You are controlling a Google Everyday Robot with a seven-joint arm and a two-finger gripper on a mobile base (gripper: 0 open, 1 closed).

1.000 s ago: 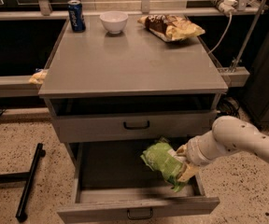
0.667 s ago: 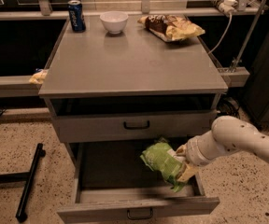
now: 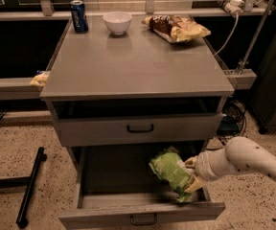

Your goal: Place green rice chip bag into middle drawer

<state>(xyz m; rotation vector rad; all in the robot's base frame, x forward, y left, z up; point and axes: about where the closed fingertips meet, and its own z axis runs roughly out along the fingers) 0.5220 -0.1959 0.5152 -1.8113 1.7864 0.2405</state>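
Note:
I need to let go of the green rice chip bag with my gripper near the center of the open drawer [image 3: 156, 166], toward its back.
The green rice chip bag [image 3: 170, 172] is a crinkly lime-green pouch held tilted over the pulled-out middle drawer [image 3: 99, 204], toward its right side. My gripper [image 3: 190, 173] comes in from the right on a white arm [image 3: 246, 161] and is at the bag's right end, with its yellowish fingers [image 3: 194, 183] closed on the bag. The bag's lower end hangs near the drawer's front right corner. The drawer's small dark handle [image 3: 143, 220] shows on its front.
The drawer front above [image 3: 138, 128] is shut and has a black handle. On the cabinet top stand a blue can [image 3: 79, 16], a white bowl [image 3: 117, 22] and a yellow-and-brown chip bag [image 3: 177, 28]. A black bar [image 3: 30, 188] lies on the floor at left. Cables hang at right.

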